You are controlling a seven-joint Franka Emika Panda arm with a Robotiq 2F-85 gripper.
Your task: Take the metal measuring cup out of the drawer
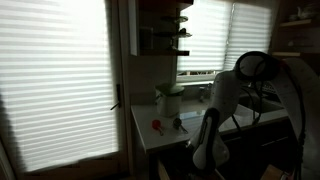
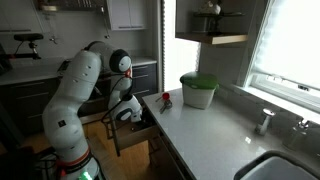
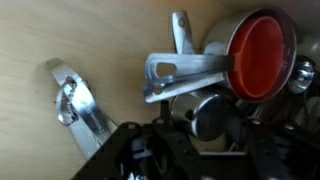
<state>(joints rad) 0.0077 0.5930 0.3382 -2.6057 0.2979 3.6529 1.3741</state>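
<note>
The metal measuring cup tips on stacked handles, so next I open, lay it flat, then grip its round side [image 3: 209, 116] before lifting.
In the wrist view the metal measuring cup [image 3: 193, 110] sits upright on the drawer's tan wooden floor [image 3: 60, 40], just ahead of my gripper [image 3: 195, 140]. Its flat handle cannot be told apart from the stacked metal handles [image 3: 185, 70] above it. The dark fingers stand apart on either side of the cup, and I see no clear contact. In an exterior view the gripper [image 2: 128, 112] reaches down into the open drawer [image 2: 128, 138] below the counter. In the dim exterior view the arm [image 1: 215, 125] bends down beside the counter and only the drawer's edge shows.
A red measuring cup [image 3: 262, 52] nests in larger metal cups at the drawer's right. A loose metal utensil [image 3: 78, 100] lies at the left. On the counter stand a pale jar with a green lid [image 2: 198, 90] [image 1: 170, 98] and a small red object [image 2: 166, 99] [image 1: 156, 125].
</note>
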